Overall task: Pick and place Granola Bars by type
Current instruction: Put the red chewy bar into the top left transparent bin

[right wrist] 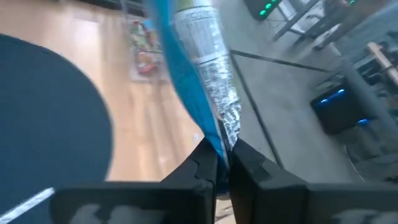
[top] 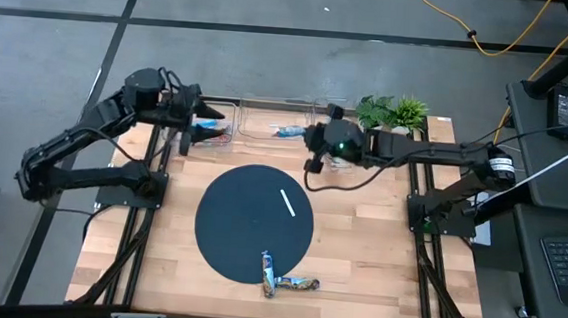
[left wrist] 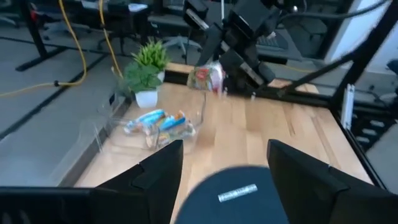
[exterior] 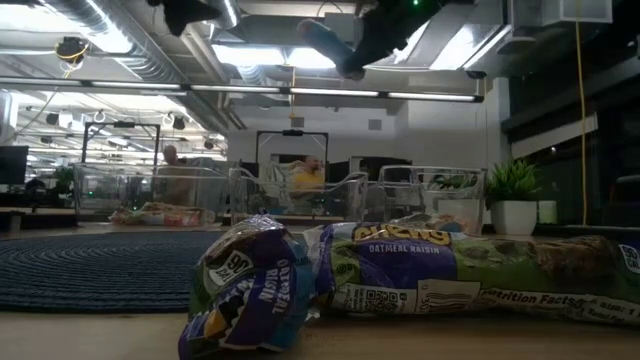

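Note:
The blue-and-silver bar that my right gripper holds passes between my grippers. So my left gripper should close on the loose end point(top: 278, 133) point(left wrist: 217, 80) of that bar.
Two wrapped granola bars, blue-purple point(top: 268, 273) and multicolour point(top: 298, 282), lie flat at the table's near edge, one mostly on the mat and the other on the wood, and fill the foreground of the low view point(exterior: 245, 290) point(exterior: 450, 275). More blue bars point(top: 288, 131) point(left wrist: 155, 121) lie in the right clear bin at the far edge. My right gripper point(top: 312, 141) point(right wrist: 222, 162) hovers near the bins, shut on a blue-and-silver bar point(right wrist: 199, 56) point(exterior: 322, 40). My left gripper point(top: 206, 131) point(left wrist: 227, 180) is open over the left bin, which holds reddish bars point(right wrist: 142, 46). My right gripper pinches the blue-and-silver bar by one end of its wrapper point(right wrist: 217, 134) between the two fingers. The fingers lie along the bar, which sticks out beyond the fingertips. The bar is lifted clear of the table and bins.
A dark round mat point(top: 229, 230) lies mid-table with a thin white strip point(top: 288, 202) on it. Three clear bins line the far edge point(top: 257, 112), and two potted plants point(top: 393, 111) stand at the far right corner. Bare wood runs along both sides of the mat.

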{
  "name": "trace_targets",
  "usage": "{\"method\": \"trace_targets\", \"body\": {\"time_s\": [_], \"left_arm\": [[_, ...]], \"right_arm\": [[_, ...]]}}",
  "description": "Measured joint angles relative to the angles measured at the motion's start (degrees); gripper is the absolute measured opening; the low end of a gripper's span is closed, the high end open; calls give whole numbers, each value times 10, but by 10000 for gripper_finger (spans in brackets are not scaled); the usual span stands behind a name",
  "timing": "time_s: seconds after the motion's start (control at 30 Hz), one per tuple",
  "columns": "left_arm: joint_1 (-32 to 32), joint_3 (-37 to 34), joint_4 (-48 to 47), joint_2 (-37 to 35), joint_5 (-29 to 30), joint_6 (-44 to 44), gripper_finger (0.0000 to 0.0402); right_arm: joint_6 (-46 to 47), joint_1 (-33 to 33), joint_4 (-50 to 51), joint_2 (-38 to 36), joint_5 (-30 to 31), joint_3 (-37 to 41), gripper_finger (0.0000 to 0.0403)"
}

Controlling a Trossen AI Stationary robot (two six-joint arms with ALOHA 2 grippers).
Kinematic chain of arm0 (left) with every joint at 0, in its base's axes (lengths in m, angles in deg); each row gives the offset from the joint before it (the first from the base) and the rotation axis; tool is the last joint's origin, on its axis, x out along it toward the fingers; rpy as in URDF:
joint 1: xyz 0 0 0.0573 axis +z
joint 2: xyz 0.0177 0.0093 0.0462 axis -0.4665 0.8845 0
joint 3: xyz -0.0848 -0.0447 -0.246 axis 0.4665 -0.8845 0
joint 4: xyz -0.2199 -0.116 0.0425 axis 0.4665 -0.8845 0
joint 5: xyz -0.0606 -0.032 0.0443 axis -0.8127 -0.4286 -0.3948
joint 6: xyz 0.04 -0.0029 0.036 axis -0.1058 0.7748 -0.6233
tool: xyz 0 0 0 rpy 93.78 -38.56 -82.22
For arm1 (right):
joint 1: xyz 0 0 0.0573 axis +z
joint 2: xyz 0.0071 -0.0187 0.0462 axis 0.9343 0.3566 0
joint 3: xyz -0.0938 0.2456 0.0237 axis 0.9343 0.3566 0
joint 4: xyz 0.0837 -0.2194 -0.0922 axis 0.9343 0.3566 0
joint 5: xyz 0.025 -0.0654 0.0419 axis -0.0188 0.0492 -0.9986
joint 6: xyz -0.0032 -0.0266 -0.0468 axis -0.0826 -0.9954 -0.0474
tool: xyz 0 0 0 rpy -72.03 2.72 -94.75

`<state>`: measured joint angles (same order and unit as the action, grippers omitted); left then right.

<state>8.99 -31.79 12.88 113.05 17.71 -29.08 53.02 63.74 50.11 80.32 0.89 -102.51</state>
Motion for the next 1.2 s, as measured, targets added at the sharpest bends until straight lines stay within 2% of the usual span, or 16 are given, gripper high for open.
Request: {"method": "trace_targets", "body": {"time_s": [0.13, 0.4, 0.5, 0.67, 0.87, 1.0, 1.2], "left_arm": [[-28, 0, 60, 34, 34, 23, 234], [-80, 0, 174, 113, 92, 43, 235], [-96, 0, 219, 144, 117, 48, 235], [-118, 0, 298, 200, 122, 58, 235], [-136, 0, 377, 255, 124, 76, 235], [-144, 13, 380, 280, 148, 75, 235], [-147, 25, 379, 296, 151, 74, 209]], "right_arm": [[-38, -27, -2, 3, -10, -19, 12], [-84, -63, -41, 3, -62, -28, 27], [-84, -72, -41, 3, -86, -28, 19], [-101, -76, -45, 3, -102, -28, 12], [-113, -76, -45, 3, -102, -28, 26], [-113, -76, -45, 3, -115, -28, 11], [-113, -76, -44, 3, -117, -28, 25]]}}
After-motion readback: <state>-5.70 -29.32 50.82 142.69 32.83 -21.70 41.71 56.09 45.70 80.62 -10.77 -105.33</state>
